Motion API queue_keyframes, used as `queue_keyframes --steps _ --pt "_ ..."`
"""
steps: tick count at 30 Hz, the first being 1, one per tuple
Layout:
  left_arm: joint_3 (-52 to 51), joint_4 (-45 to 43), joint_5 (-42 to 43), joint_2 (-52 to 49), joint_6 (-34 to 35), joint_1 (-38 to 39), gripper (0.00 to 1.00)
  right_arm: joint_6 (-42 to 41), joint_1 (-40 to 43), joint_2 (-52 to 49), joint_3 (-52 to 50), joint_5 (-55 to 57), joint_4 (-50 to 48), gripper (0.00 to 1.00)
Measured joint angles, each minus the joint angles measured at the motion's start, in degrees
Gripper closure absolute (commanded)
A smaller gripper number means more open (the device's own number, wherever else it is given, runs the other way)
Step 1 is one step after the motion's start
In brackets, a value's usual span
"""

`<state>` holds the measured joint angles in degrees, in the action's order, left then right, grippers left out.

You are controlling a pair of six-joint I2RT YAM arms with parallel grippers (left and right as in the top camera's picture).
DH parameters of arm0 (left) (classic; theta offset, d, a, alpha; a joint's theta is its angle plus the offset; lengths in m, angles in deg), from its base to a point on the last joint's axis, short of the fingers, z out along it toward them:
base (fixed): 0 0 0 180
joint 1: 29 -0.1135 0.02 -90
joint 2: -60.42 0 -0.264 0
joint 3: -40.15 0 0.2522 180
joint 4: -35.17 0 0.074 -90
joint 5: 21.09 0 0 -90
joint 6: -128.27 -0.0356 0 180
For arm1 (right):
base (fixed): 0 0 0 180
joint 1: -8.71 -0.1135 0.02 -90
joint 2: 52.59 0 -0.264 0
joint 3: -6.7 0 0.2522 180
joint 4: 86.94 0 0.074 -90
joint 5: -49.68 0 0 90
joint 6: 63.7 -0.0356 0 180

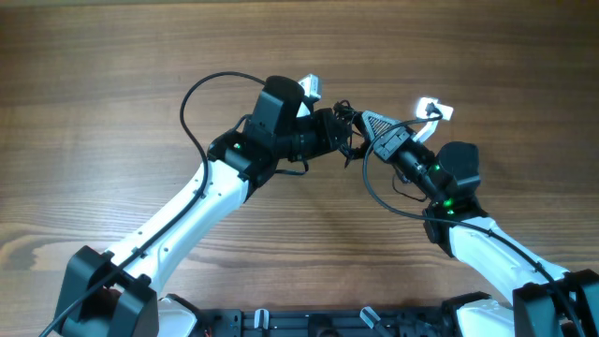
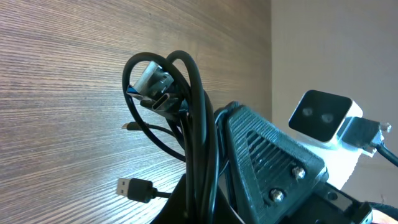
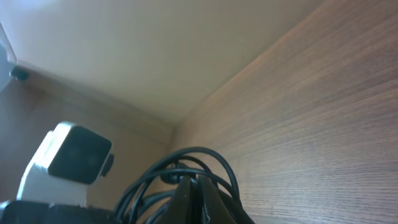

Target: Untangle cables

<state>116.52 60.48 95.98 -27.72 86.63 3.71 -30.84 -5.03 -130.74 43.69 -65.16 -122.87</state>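
Observation:
Both of the robot's grippers pinch the same knot of cables, so the right gripper should first open and back off, then take the whole bundle [image 2: 198,127] from the left gripper.
The cables [image 1: 349,124] are a small knot of thin black wires held above the table between both grippers. My left gripper [image 1: 339,126] is shut on the bundle; in the left wrist view the strands [image 2: 198,134] rise from its jaws in loops, with silver plug ends [image 2: 155,87] at the top and a USB plug [image 2: 135,188] hanging at the left. My right gripper [image 1: 367,124] is shut on the same knot from the right; in the right wrist view black loops [image 3: 186,171] arch over its closed fingertips [image 3: 194,182].
The wooden table [image 1: 112,84] lies under both arms. The left arm's thicker black cable [image 1: 192,112] loops out at the left. White camera housings [image 1: 432,109] sit on each wrist. The robot base [image 1: 309,323] is at the front edge.

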Motion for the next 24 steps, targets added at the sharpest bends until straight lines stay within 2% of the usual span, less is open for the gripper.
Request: queue_keyframes --steps 3,4,9,10,11,14,16,19,21,24 --pt "0.00 0.02 -1.11 0.00 0.02 -0.76 0.96 2.86 0.00 0.00 0.00 -3.23 0.02 0.95" --pt "0.00 0.00 -1.70 0.00 0.02 -0.85 0.96 4.39 0.00 0.00 0.00 -4.90 0.87 0.89" --pt "0.00 0.00 -3.48 0.00 0.00 -0.85 0.96 11.72 0.39 0.04 0.09 -8.28 4.63 0.39" --pt "0.00 0.00 -3.67 0.00 0.24 -0.85 0.96 12.55 1.31 0.13 0.09 -9.40 4.74 0.10" --pt "0.00 0.00 -3.69 0.00 0.79 -0.98 0.96 13.25 3.76 0.50 0.09 -10.32 5.57 0.01" --pt "0.00 -0.22 -4.98 0.00 5.88 -2.95 0.96 14.05 11.02 2.01 0.07 -16.83 6.49 0.01" --pt "0.00 -0.24 -6.49 0.00 10.51 -4.11 0.96 15.41 11.89 2.62 0.17 -22.64 8.02 0.01" --pt "0.00 -0.37 -8.17 0.00 18.47 -5.29 0.96 21.29 8.04 2.86 0.33 -25.33 16.35 0.06" --pt "0.00 -0.46 -8.41 0.00 20.81 -5.35 0.96 26.14 3.04 2.84 0.28 -24.11 17.99 0.02" --pt "0.00 -0.50 -7.63 0.00 24.90 -5.35 0.96 30.42 -2.38 2.80 0.28 -14.82 17.92 0.01"
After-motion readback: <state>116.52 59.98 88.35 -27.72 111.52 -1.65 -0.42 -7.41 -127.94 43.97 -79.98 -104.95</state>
